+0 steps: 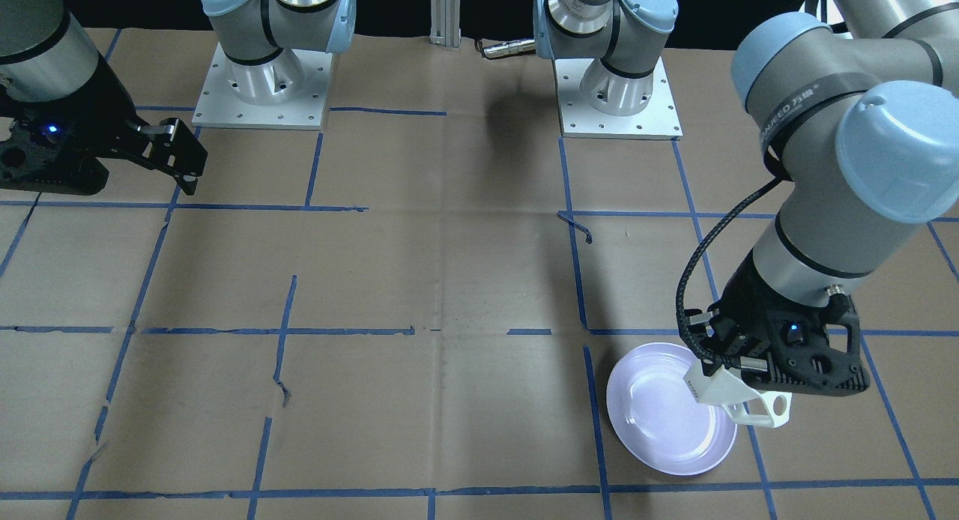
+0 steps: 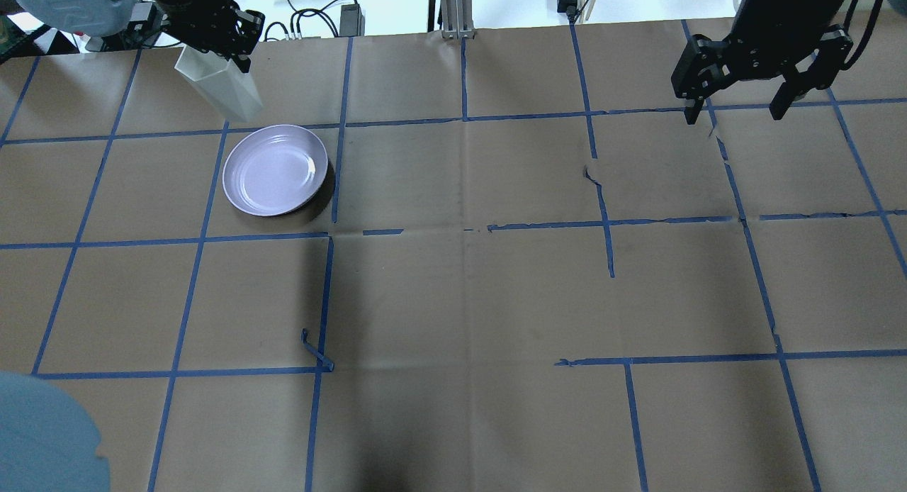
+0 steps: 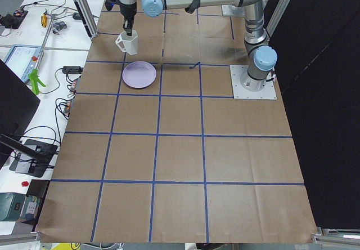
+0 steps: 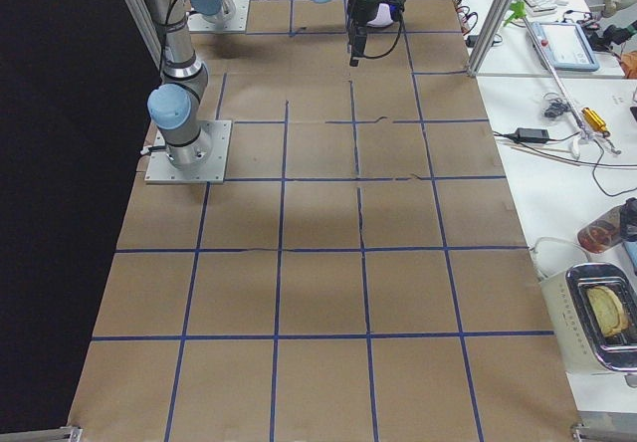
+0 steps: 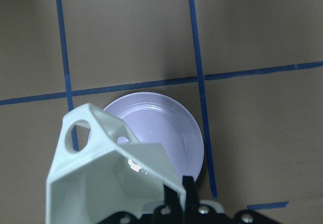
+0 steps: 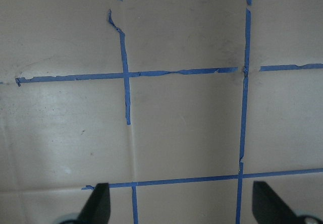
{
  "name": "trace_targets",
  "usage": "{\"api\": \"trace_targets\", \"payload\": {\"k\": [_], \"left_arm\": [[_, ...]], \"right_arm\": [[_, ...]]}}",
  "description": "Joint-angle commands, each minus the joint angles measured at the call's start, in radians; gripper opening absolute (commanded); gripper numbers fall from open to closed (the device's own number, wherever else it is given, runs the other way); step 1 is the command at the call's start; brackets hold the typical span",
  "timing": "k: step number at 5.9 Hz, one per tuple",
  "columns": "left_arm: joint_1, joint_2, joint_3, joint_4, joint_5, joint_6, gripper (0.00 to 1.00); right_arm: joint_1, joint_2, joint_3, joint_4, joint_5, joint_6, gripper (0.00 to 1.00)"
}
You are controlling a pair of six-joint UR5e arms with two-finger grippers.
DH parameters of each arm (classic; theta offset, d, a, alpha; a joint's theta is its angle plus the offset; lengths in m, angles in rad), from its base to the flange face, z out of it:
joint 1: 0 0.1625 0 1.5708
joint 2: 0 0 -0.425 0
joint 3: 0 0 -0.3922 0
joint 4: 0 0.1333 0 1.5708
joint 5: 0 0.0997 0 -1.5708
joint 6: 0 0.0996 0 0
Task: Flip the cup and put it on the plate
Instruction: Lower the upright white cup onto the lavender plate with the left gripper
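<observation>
My left gripper is going to let go of the white faceted cup on the middle of the pale lavender plate point(image 1: 667, 413) point(image 5: 147, 150).
The white faceted cup point(image 1: 730, 395) hangs tilted from my left gripper point(image 1: 718, 374), which is shut on its rim wall. Its open-frame handle point(image 1: 770, 411) points away from the plate. The cup is in the air over the edge of the pale lavender plate point(image 1: 659, 430), which lies flat on the paper. In the overhead view the cup point(image 2: 221, 89) is just beyond the plate point(image 2: 273, 171), under the left gripper point(image 2: 216, 49). The left wrist view looks into the cup point(image 5: 101, 178) with the plate point(image 5: 166, 128) below. My right gripper point(image 2: 740, 102) is open and empty, far off.
Brown paper with a blue tape grid point(image 2: 464, 230) covers the table. Both arm base plates point(image 1: 262, 93) stand at the robot's side. A loose curl of tape point(image 2: 315, 350) sticks up near the middle left. Cables and devices point(image 3: 34, 81) lie beyond the table edge.
</observation>
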Motion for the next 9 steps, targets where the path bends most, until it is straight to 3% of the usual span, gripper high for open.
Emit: {"api": "trace_targets", "payload": {"k": [1,3,5,7,8,9], "left_arm": [[0.000,-0.029,-0.114,0.116,0.001,0.006,0.00],[0.002,-0.032,-0.264,0.255,0.004,0.029,0.00],[0.002,-0.078,-0.301,0.341,0.006,0.040,0.00],[0.002,-0.081,-0.303,0.346,0.007,0.043,0.00],[0.002,-0.086,-0.303,0.349,0.032,0.055,0.31],[0.003,-0.103,-0.297,0.365,0.035,0.054,0.99]], "right_arm": [[0.000,0.000,0.000,-0.001,0.000,0.000,1.00],[0.000,0.000,0.000,-0.001,0.000,0.000,1.00],[0.000,0.000,0.000,0.001,0.000,0.000,1.00],[0.000,0.000,0.000,0.001,0.000,0.000,1.00],[0.000,0.000,0.000,0.001,0.000,0.000,1.00],[0.000,0.000,0.000,0.001,0.000,0.000,1.00]]}}
